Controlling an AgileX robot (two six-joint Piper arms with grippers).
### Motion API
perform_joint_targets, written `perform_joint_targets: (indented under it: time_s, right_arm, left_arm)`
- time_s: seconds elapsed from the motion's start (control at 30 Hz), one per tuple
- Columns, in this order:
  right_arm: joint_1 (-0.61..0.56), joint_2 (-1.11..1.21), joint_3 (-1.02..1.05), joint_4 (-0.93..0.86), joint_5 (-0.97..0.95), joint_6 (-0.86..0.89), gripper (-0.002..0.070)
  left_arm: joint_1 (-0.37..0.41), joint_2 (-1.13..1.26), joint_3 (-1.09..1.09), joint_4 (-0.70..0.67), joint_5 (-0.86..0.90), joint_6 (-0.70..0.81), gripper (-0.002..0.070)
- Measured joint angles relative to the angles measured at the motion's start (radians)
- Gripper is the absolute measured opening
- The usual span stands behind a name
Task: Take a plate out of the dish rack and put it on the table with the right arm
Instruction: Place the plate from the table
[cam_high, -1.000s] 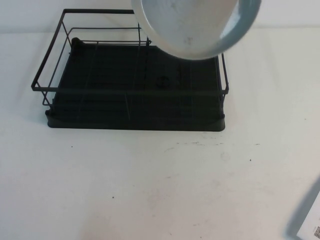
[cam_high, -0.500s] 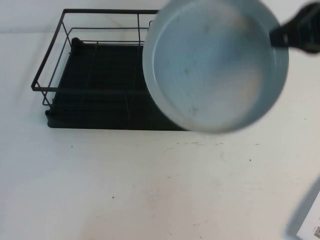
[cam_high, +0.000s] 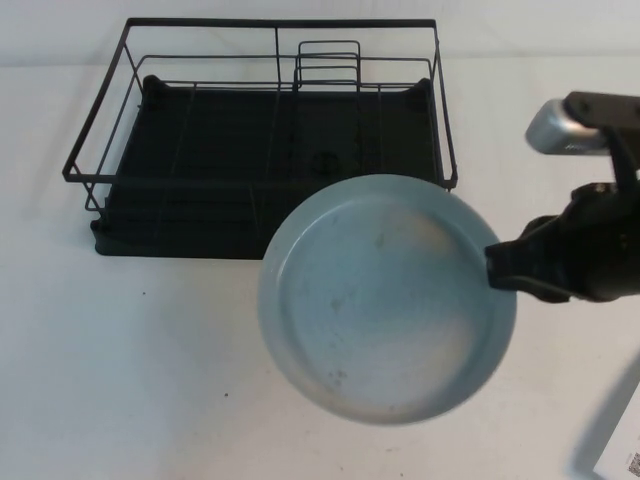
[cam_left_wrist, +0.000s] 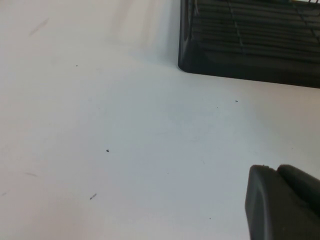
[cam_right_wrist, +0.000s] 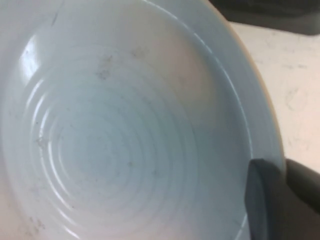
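Next, I set the plate with my right gripper on the white table (cam_high: 333, 333) just in front of the black dish rack.
The pale grey-blue plate (cam_high: 385, 300) hangs face up over the white table (cam_high: 150, 380), just in front of the dish rack's front right corner. My right gripper (cam_high: 497, 268) is shut on the plate's right rim, and the black right arm with its silver wrist (cam_high: 560, 125) reaches in from the right. In the right wrist view the plate (cam_right_wrist: 115, 130) fills the picture, with my right gripper (cam_right_wrist: 285, 167) clamped on its rim. The black wire dish rack (cam_high: 200, 150) holds no plates. My left gripper (cam_left_wrist: 277, 170) is shut and empty above bare table, near the rack's corner (cam_left_wrist: 240, 55).
A small upright wire divider (cam_high: 328, 62) stands at the rack's back. A white object with a label (cam_high: 622, 455) sits at the table's front right corner. The table in front of the rack on the left is bare white surface with small specks.
The plate has come away from above the rack, toward the front and lower, over the table. The right arm and gripper have come into view at the right.
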Motion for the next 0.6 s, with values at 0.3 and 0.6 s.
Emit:
perform_joint_targets:
  time_s: [0.3, 0.6]
  right_arm:
    - [0.032, 0.156, 0.000, -0.017, -0.054, 0.114, -0.0009]
    - [0.032, 0.343, 0.000, 0.048, -0.181, 0.119, -0.0009]
  left_arm:
    - [0.000, 0.000, 0.000, 0.000, 0.000, 0.000, -0.0004]
    - [0.000, 0.000, 0.000, 0.000, 0.000, 0.000, -0.0004]
